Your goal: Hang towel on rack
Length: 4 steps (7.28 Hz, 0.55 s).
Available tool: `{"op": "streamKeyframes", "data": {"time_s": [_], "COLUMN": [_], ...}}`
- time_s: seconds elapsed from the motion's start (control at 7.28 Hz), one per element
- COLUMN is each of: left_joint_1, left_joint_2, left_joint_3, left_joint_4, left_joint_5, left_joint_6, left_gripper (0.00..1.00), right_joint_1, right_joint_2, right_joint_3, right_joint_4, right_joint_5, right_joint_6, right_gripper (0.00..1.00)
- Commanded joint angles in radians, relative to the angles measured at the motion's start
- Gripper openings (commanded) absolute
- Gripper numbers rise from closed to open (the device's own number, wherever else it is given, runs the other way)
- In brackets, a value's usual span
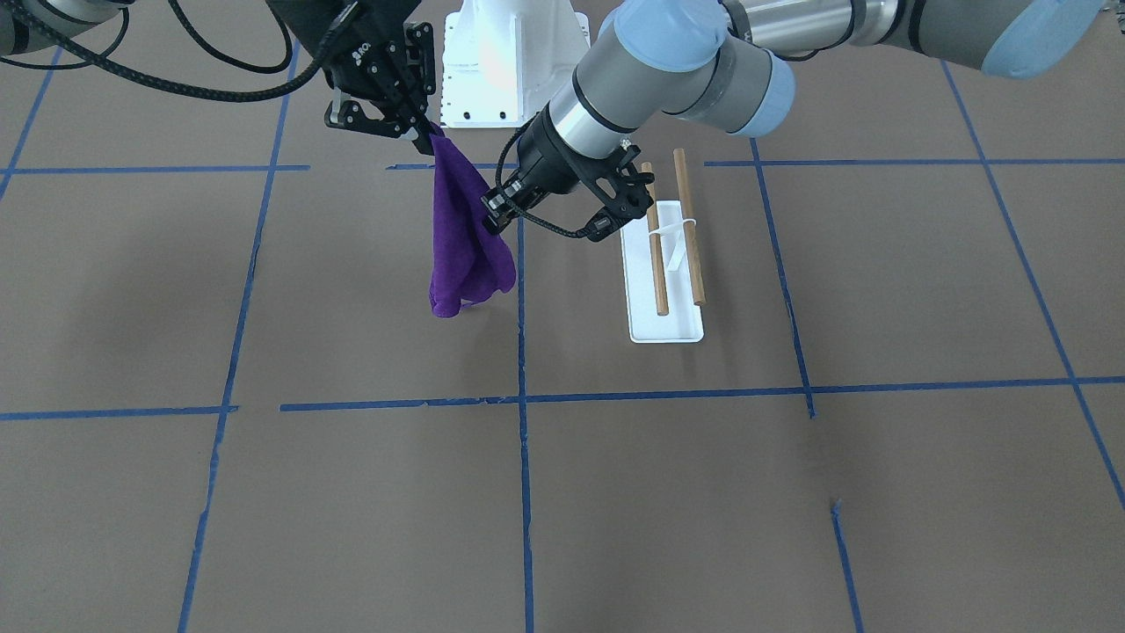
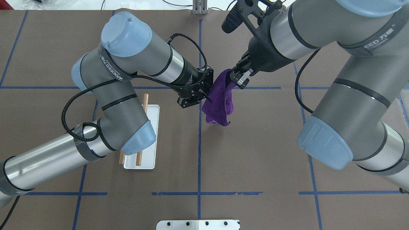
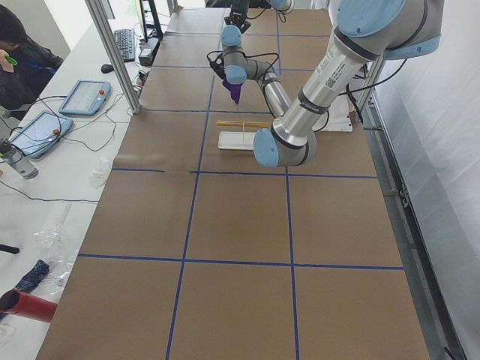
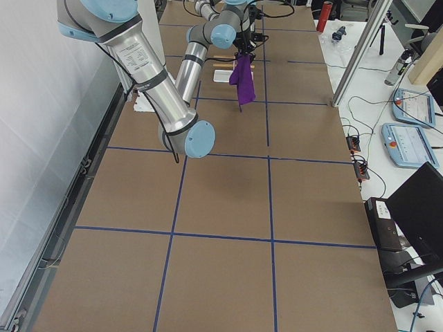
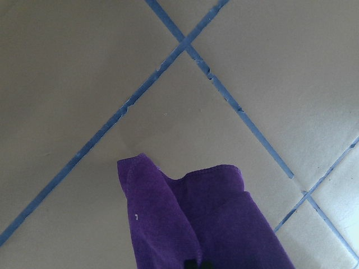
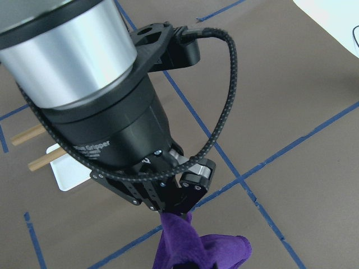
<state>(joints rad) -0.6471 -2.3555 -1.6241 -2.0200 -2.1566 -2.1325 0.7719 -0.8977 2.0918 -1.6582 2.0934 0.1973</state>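
Note:
Next, I release the purple towel with my left gripper over the rack's wooden dowels (image 1: 677, 286), at the end of the rack away from the pedestal. The towel now hangs bunched above the table.
The purple towel (image 1: 466, 246) hangs bunched between both grippers above the table; its lower tip is near or on the surface. My right gripper (image 1: 428, 134) is shut on the towel's top corner and also shows in the overhead view (image 2: 238, 81). My left gripper (image 1: 492, 211) is shut on the towel's side edge, lower down (image 2: 207, 98); the right wrist view shows it (image 6: 174, 212) pinching the cloth (image 6: 190, 249). The towel fills the bottom of the left wrist view (image 5: 213, 224). The rack (image 1: 666, 330), with a white base and two wooden dowels (image 1: 655, 255), stands beside the left gripper, partly under the left arm (image 2: 153, 127).
The white robot pedestal (image 1: 514, 61) stands at the table's robot side. Blue tape lines (image 1: 523, 396) cross the brown table. A side bench with tablets (image 3: 79, 97), an aluminium post (image 3: 112, 52) and a seated person (image 3: 19, 52) lie along the table's long side, across from the pedestal.

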Motion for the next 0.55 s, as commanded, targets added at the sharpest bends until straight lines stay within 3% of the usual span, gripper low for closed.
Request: {"op": "streamKeyframes", "data": {"time_s": [0.0,0.27,0.41], "left_joint_1": [-0.002,-0.005,-0.006], "left_joint_2": [0.010,0.071,0.150], "left_joint_3": [-0.010,-0.067,-0.139], "left_joint_4": [0.000,0.007,0.009], "left_joint_5": [0.001,0.000,-0.005], "left_joint_6": [0.002,0.058,0.115], "left_gripper": [0.00,0.00,0.00], "right_joint_1": [0.004,0.024,0.080], "right_joint_2": [-0.015,-0.041,-0.065], "right_joint_3": [-0.004,-0.006,-0.034], "right_joint_4": [0.001,-0.006,-0.008], "right_joint_5": [0.010,0.037,0.107], "right_joint_6": [0.004,0.004,0.004], "right_gripper": [0.99,1.00,1.00]}}
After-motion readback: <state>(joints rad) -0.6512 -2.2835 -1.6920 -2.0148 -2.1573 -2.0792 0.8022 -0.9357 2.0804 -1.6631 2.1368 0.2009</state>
